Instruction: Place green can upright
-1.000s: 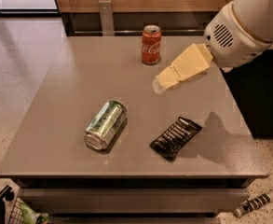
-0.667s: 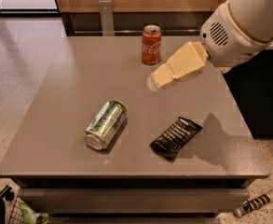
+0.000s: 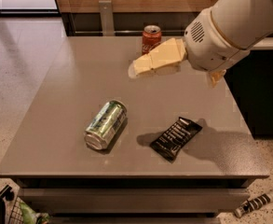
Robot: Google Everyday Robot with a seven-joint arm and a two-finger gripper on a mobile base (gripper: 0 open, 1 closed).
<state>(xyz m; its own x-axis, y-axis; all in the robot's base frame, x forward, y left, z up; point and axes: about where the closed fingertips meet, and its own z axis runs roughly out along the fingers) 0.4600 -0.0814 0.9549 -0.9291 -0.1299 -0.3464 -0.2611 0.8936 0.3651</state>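
My gripper will close on the green can's far end (image 3: 112, 111), across from the silver end by the table's front edge.
The green can (image 3: 105, 124) lies on its side on the grey table (image 3: 71, 83), left of centre near the front, its silver end facing the front left. My gripper (image 3: 140, 67) hangs in the air above the middle of the table, up and to the right of the can and well apart from it. Its cream fingers point left. It holds nothing that I can see.
A red cola can (image 3: 151, 38) stands upright at the back of the table, partly behind my gripper. A black snack packet (image 3: 176, 137) lies right of the green can. The table's front edge is close to the can. Dark cabinets stand at the right.
My gripper and arm have moved left and slightly toward the table's middle. The green can, cola can and packet have not moved.
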